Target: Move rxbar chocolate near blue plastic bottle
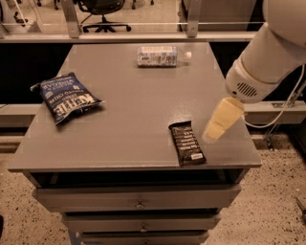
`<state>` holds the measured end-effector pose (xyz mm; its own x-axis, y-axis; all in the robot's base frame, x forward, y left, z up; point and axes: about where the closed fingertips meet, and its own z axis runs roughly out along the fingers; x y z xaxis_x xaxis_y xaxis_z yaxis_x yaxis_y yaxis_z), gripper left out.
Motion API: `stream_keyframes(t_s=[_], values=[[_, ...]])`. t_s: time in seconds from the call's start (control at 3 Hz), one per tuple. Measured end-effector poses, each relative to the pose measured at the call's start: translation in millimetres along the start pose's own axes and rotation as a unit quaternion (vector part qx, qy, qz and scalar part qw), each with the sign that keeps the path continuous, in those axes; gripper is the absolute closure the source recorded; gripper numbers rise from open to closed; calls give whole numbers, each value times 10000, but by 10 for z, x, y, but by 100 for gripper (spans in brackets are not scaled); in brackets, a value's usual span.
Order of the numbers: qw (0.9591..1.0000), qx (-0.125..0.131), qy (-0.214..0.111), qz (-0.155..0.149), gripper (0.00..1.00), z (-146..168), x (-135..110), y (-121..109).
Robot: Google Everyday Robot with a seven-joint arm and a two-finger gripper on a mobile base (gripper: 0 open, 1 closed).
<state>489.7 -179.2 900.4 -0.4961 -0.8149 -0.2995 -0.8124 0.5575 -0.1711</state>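
Observation:
Next, my gripper grips the far end [180, 130] of the rxbar chocolate, which is the end toward the blue plastic bottle.
The rxbar chocolate [187, 143], a flat black-brown wrapper with white text, lies near the front right corner of the grey table [138, 105]. The blue plastic bottle [161, 56], clear with a pale label and white cap, lies on its side at the far middle of the table. My gripper [213, 136] hangs from the white arm at the right, its cream tip just right of the bar's far end and close above the table. It holds nothing that I can see.
A dark-blue Kettle chip bag [66, 97] lies at the table's left side. Drawers [138, 205] sit under the table front. A rail and an office chair [101, 10] stand behind the table. A cable [282, 112] hangs at the right.

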Motion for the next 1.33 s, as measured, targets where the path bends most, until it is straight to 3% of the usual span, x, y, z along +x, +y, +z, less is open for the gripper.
stream_keyframes(t_s=[0.33, 0.67, 1.0, 1.33], values=[[9974, -157, -42, 700, 0, 218, -97, 58], [9912, -286, -134, 1287, 0, 400, -215, 173], [9859, -294, -288, 1620, 0, 575, -354, 334], [9834, -230, -389, 1759, 0, 750, -406, 438]])
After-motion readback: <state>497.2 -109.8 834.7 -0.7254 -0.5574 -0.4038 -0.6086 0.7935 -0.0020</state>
